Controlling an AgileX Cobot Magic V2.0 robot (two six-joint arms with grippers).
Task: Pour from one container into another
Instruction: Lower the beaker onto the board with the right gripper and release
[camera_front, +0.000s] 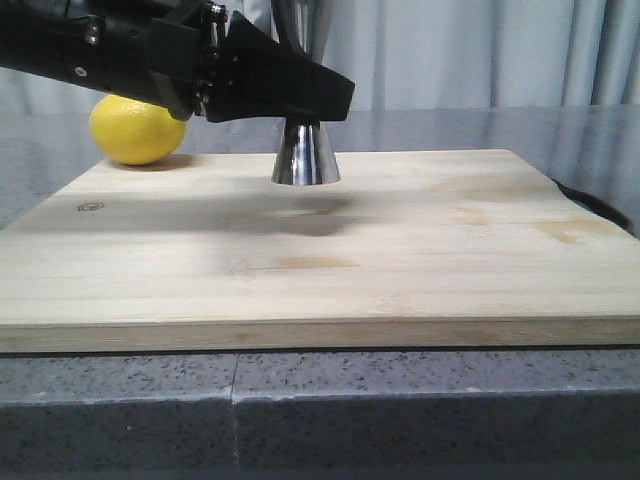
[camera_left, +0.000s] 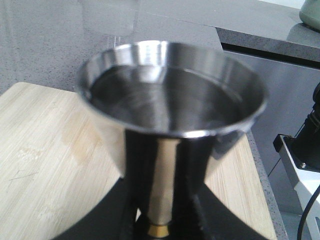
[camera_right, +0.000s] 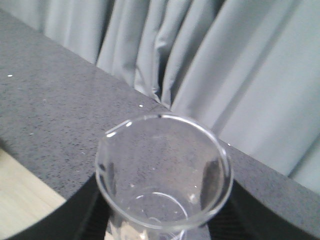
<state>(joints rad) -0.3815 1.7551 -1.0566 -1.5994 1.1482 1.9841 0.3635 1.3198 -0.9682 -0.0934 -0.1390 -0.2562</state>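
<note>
My right gripper is to let go of the beaker on the wooden board (camera_front: 443, 178) between the steel jigger and the black cable.
The steel jigger (camera_front: 305, 158) is held upright above the wooden board (camera_front: 400, 250), near its back edge. My left gripper (camera_front: 310, 100) reaches in from the left and is shut on the jigger at its narrow waist. In the left wrist view the jigger's upper cup (camera_left: 170, 90) fills the picture, with a glossy surface just below its rim and the gold band (camera_left: 160, 230) between my fingers (camera_left: 102, 220). My right gripper (camera_right: 162, 225) is shut on the clear glass beaker (camera_right: 162, 175), which looks empty. The right gripper and the beaker are out of the front view.
A yellow lemon (camera_front: 137, 130) lies at the board's back left corner. The board rests on a grey speckled counter (camera_front: 300, 410). A black cable (camera_front: 595, 205) runs past the board's right edge. Grey curtains (camera_right: 225, 65) hang behind the counter.
</note>
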